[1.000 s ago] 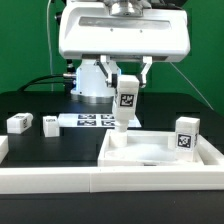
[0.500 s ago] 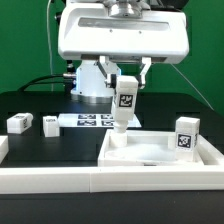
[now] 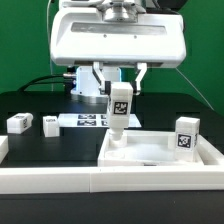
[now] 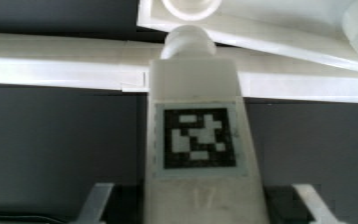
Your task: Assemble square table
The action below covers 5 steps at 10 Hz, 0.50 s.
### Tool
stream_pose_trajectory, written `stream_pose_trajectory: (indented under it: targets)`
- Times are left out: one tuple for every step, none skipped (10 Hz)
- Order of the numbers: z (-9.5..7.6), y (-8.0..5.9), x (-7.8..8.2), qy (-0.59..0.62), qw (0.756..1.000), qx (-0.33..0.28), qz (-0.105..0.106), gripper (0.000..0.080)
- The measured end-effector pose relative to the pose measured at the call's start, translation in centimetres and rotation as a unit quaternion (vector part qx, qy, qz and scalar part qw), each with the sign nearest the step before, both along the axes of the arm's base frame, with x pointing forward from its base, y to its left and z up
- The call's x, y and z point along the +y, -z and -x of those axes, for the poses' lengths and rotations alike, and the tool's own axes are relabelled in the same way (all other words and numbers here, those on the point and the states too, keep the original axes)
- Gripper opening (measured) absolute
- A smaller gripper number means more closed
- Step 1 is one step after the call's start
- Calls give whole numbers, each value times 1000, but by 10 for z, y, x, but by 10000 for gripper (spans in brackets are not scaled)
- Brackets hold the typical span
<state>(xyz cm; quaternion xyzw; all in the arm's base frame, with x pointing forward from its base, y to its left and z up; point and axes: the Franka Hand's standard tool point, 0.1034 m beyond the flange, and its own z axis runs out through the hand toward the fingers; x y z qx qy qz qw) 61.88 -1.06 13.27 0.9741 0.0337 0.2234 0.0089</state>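
Next, I release the white table leg in the table top's empty corner hole point(image 3: 119, 156) point(image 4: 192, 8) beside the long white rail.
My gripper point(image 3: 120, 88) is shut on a white table leg point(image 3: 119, 108) with a black-and-white tag, holding it upright with its tip just above the near left corner of the square table top point(image 3: 160, 165). In the wrist view the leg point(image 4: 197, 130) fills the middle between the two fingers point(image 4: 105, 200), and its rounded tip points at a round hole point(image 4: 194, 8) in the top's corner. A second leg point(image 3: 186, 135) stands at the top's corner on the exterior view's right. Two more legs point(image 3: 18, 123) point(image 3: 50, 124) lie on the black table at the left.
The marker board point(image 3: 88, 121) lies flat behind the held leg, in front of the robot's base. A long white rail point(image 3: 50, 182) runs along the front edge of the black surface. Green wall behind.
The gripper and the held leg have shifted a little toward the exterior view's left, and the leg now hangs straighter. The other legs and the table top have not moved.
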Motion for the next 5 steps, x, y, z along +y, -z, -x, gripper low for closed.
stream_pose_trajectory:
  targets:
    - [0,0,0,0,1000,0,0,290]
    - [0,0,0,0,1000,0,0,290]
    - [0,2,-1,-2,1000,-1,2,290]
    - [1,10,-6,-5,1000,-5,8,290]
    - [2,15,-4,-6,1000,-2,8,290]
